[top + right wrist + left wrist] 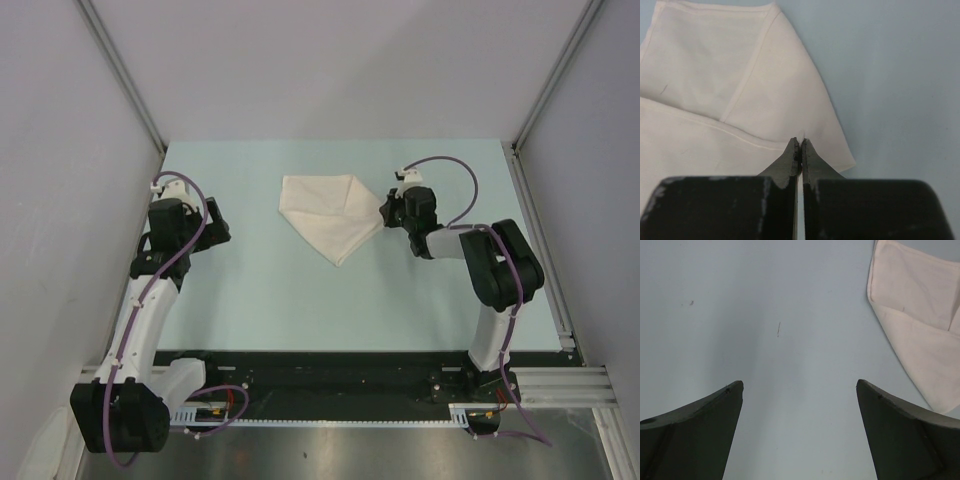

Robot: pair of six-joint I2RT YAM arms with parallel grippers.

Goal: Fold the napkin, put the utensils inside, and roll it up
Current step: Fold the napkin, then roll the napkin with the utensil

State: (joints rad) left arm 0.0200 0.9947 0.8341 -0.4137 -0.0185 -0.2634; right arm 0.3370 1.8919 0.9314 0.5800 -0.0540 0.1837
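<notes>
The robot's right gripper pinches just the top flap, short of the slanted napkin's corner, so it should take both layers at the napkin's corner (844,161) and turn the napkin square.
The cream napkin (325,215) lies partly folded on the pale blue table (300,300), one point toward the near side. My right gripper (385,210) is at its right corner. In the right wrist view the right gripper (800,142) is shut, with a small pinch of the napkin (715,90) between its tips. My left gripper (215,225) hovers to the left of the cloth, apart from it. In the left wrist view the left gripper (800,385) is wide open over bare table, the napkin (920,315) at the upper right. The utensils are out of view.
Grey walls with metal rails (125,75) close in the table on the left, right and back. A black base rail (330,385) runs along the near edge between the two arm bases.
</notes>
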